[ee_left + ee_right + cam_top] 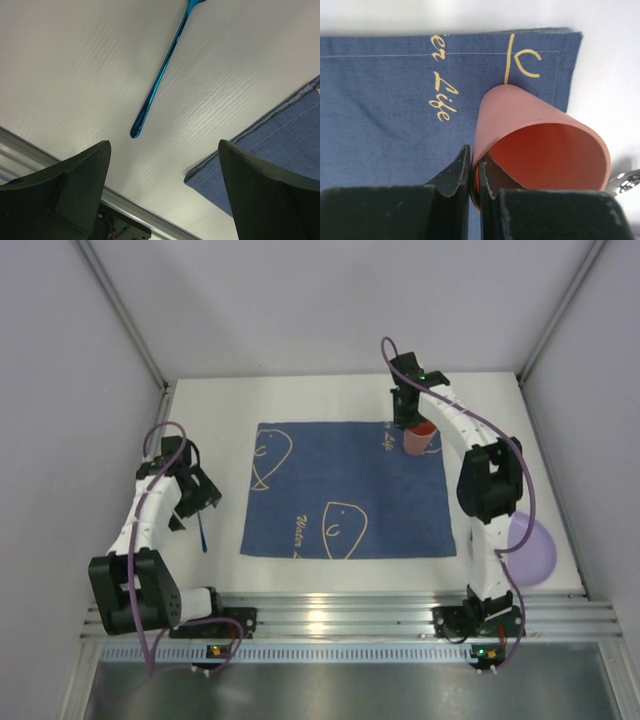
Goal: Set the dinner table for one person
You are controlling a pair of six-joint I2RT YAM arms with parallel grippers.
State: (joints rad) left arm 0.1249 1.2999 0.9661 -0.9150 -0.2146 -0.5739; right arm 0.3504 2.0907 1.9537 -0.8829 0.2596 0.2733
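The robot's left gripper needs to next move to the middle of the blue utensil's handle (pixel 199 517) (pixel 168 56) on the table beside the placemat and close there.
The white dinner table (pixel 330 400) carries a dark blue placemat (pixel 340 490) at its middle. My right gripper (pixel 412 422) is shut on the rim of a pink cup (pixel 421 438) at the placemat's far right corner. In the right wrist view one finger is inside the pink cup (pixel 540 145) and one outside its wall, over the placemat (pixel 390 100). My left gripper (pixel 197 502) is open and empty at the table's left. A shiny blue utensil (pixel 203 532) lies just beside it on the table, and its handle (pixel 160 80) shows in the left wrist view, beyond the jaws.
A lilac plate (pixel 532 548) lies at the right, partly behind the right arm. A ribbed aluminium rail (pixel 340 615) runs along the near edge. Grey walls enclose the table. A shiny metal object (pixel 627 181) shows at the right edge of the right wrist view.
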